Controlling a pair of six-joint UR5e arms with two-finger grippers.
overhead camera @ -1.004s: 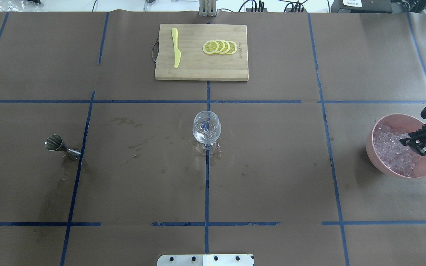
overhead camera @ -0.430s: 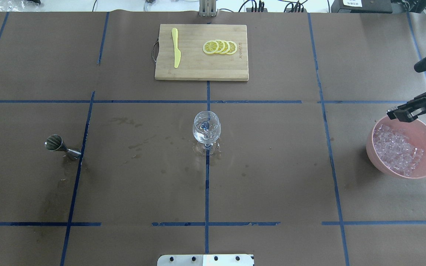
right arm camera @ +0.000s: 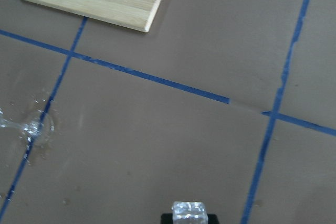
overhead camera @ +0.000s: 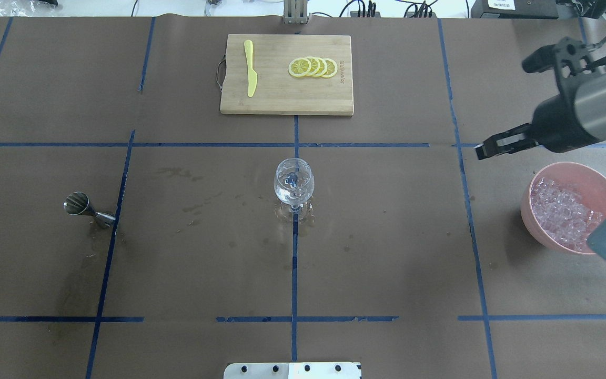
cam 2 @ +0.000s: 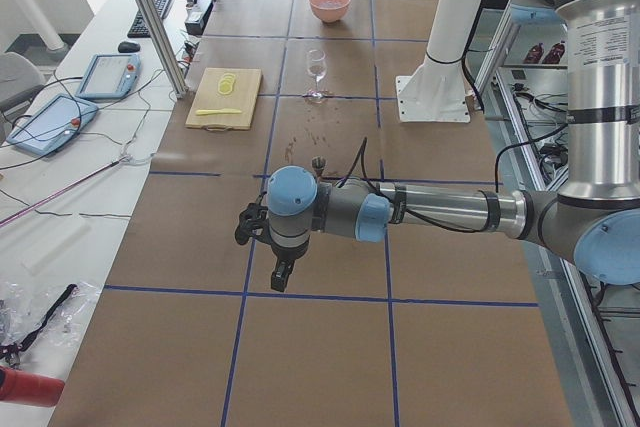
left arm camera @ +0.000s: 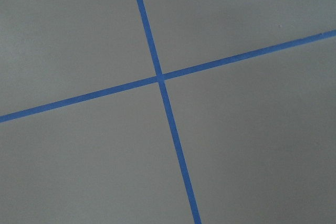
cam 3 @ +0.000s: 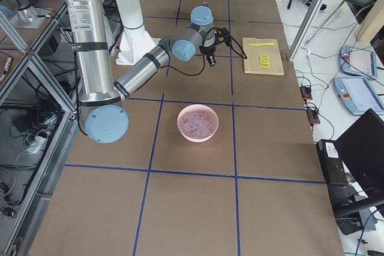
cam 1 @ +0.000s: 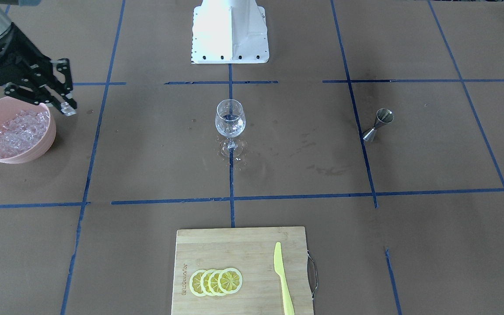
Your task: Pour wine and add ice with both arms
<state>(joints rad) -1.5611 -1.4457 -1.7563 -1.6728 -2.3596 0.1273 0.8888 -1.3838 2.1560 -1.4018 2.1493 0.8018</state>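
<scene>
Next, I release the ice cube from my right gripper in the clear contents of the stemmed glass (cam 1: pixel 229 126).
My right gripper (overhead camera: pixel 485 149) hangs above the table, left of the pink bowl (overhead camera: pixel 571 167) of ice (overhead camera: pixel 563 215) and well right of the stemmed glass (overhead camera: pixel 293 181). It is shut on one clear ice cube (right arm camera: pixel 190 212), which shows between the jaws in the right wrist view. In the front view the right gripper (cam 1: pixel 66 108) is just past the bowl's rim (cam 1: pixel 29 153). The glass (cam 1: pixel 230 119) stands upright at the table's centre with clear contents. My left gripper (cam 2: pixel 280 272) shows in the left side view, well above bare table; I cannot tell if it is open.
A steel jigger (overhead camera: pixel 84 207) stands on the left side of the table. A wooden cutting board (overhead camera: pixel 282 97) at the far centre carries lemon slices (overhead camera: pixel 313 67) and a yellow knife (overhead camera: pixel 250 68). Damp stains mark the paper around the glass. The white robot base (cam 1: pixel 230 30) is at the near edge.
My right gripper lifted out of the pink bowl with an ice cube and moved up and to the left, toward the glass. Nothing else on the table moved.
</scene>
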